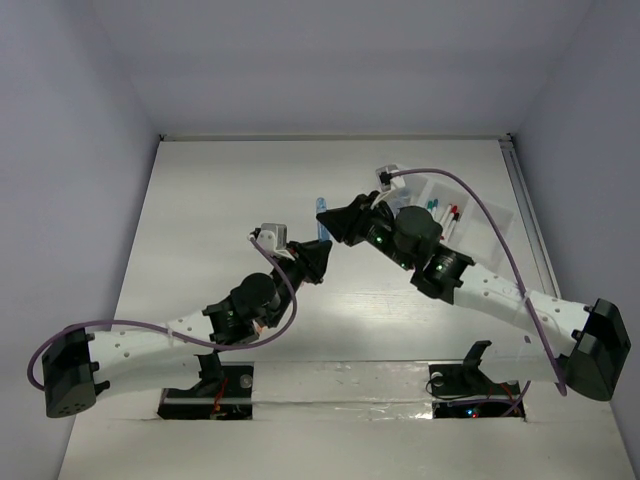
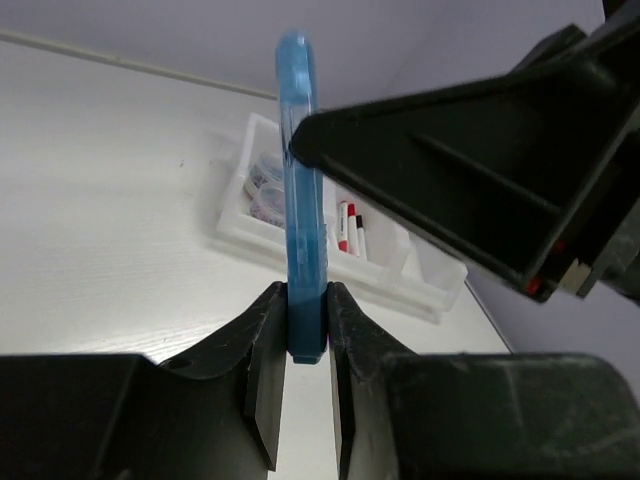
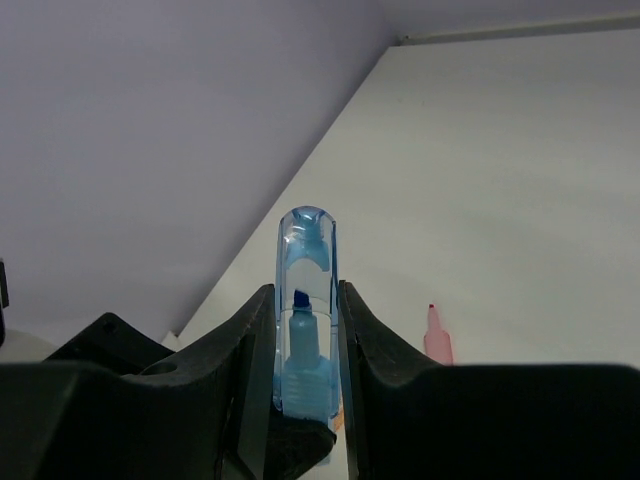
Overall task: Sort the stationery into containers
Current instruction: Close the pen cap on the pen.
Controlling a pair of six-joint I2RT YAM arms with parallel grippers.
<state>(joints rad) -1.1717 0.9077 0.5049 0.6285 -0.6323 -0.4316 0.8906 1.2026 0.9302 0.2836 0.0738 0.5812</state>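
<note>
The robot's right gripper holds the blue marker close to the left gripper, below the marker's loose end, so it should open and take the marker nearer its loose end [image 2: 295, 75].
A chunky blue marker [image 2: 303, 180] with a clear blue cap [image 3: 307, 290] is held between both grippers above the table; it also shows in the top view [image 1: 322, 212]. My left gripper [image 2: 305, 325] is shut on its lower body end. My right gripper [image 3: 307, 335] is shut on its capped end, and one of its fingers [image 2: 470, 170] crosses the left wrist view. The translucent tray [image 2: 300, 245] lies behind, with bluish discs [image 2: 265, 185] in one compartment and pens with red and black caps [image 2: 350, 228] in the middle one. In the top view the tray [image 1: 470, 225] is partly hidden by the right arm.
A pink piece [image 3: 437, 342] lies on the table below the right gripper, and a sliver of orange [image 3: 338, 415] shows beside the marker. White enclosure walls surround the table. A rail [image 1: 525, 215] runs along the table's right edge.
</note>
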